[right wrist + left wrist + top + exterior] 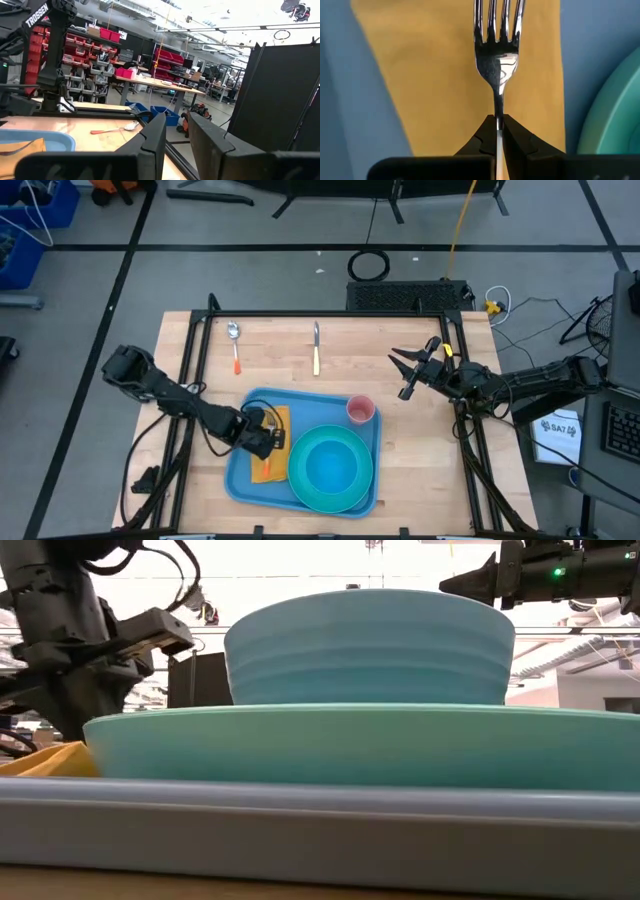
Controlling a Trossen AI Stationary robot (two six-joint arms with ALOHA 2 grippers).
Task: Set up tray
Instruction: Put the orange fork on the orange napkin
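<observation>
Next, I open my left gripper and release the fork, now held low over the napkin, on the side of the yellow napkin [257,449] [444,134] that is away from the turquoise plate.
The blue tray [240,475] lies near the table's near edge. On it are a folded yellow napkin [268,470], a turquoise plate [352,492] with a bowl [328,465] standing in it, and a pink cup [360,411]. My left gripper [266,436] is low over the napkin [420,75], shut on a silver fork [497,45]. My right gripper [404,371] hovers open above the table's right part, off the tray, touching nothing. A spoon [234,340] and a knife [316,350] lie flat near the far edge. My left gripper [498,121] pinches the fork by its thin neck [498,107], just below the head, between its two fingertips. The fingers lie along the fork, whose tines [497,20] point away over the napkin. Whether the fork rests on the napkin or hangs just above it, I cannot tell.
The plate and bowl [370,645] fill the tray's right half beside the napkin [45,760], close to my left gripper [90,650]. Bare wood lies between the tray and the far-edge cutlery. A black frame runs round the table; cables and boxes lie on the floor beyond.
</observation>
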